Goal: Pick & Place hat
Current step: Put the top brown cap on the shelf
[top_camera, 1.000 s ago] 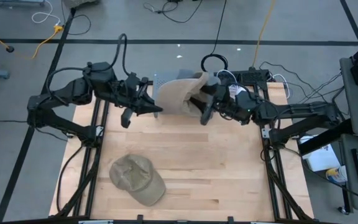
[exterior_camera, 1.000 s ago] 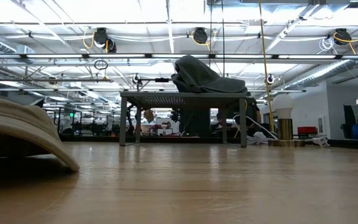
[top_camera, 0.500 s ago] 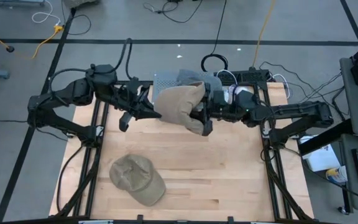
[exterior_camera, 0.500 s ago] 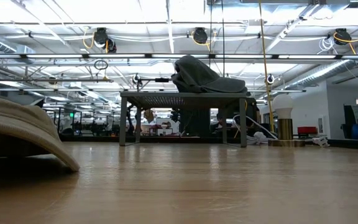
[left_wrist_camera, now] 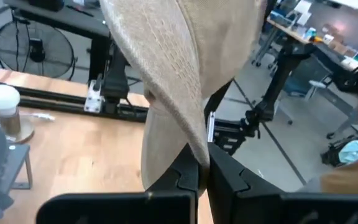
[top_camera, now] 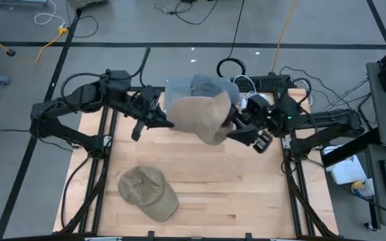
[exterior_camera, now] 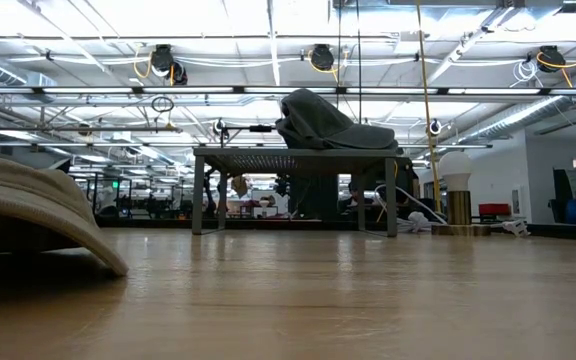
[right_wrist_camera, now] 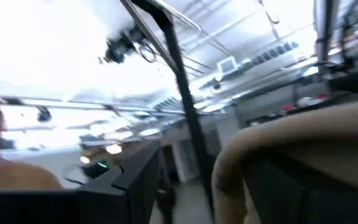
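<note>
My right gripper should back clear and take the hat by its top (top_camera: 214, 122), because the tan hat's rim lies over a finger of my open right gripper.
A tan hat (top_camera: 203, 117) is held up above the table's far middle, between both arms. My left gripper (top_camera: 168, 122) is at its left edge and is shut on it; the left wrist view shows the hat (left_wrist_camera: 166, 68) rising from my shut gripper (left_wrist_camera: 204, 171). My right gripper (top_camera: 236, 130) is at the hat's right side with its fingers apart; in the right wrist view the hat (right_wrist_camera: 291, 140) covers one finger. A grey hat (top_camera: 210, 86) sits on a metal rack (exterior_camera: 298, 160). An olive cap (top_camera: 147, 194) lies on the table, crown up. My left gripper pinches the tan hat's edge (left_wrist_camera: 194, 146) between its two fingers, coming level from the table's left. The hat is lifted clear and stands up from the fingers. My right gripper: the hat's rim (right_wrist_camera: 229, 165) lies over one finger (right_wrist_camera: 278, 186); I cannot tell whether it touches.
The rack (top_camera: 179, 90) with the grey hat stands at the table's far edge, just behind the held hat. The olive cap fills the near left; its brim (exterior_camera: 38, 215) shows in the low view. Cables are beyond the far edge, and a lamp (left_wrist_camera: 5, 109) stands on the table beside the rack.
The tan hat's right side has come a little toward the near edge. The right arm's wrist has then drawn back toward the table's right edge and turned, while the hat stays at the left gripper.
</note>
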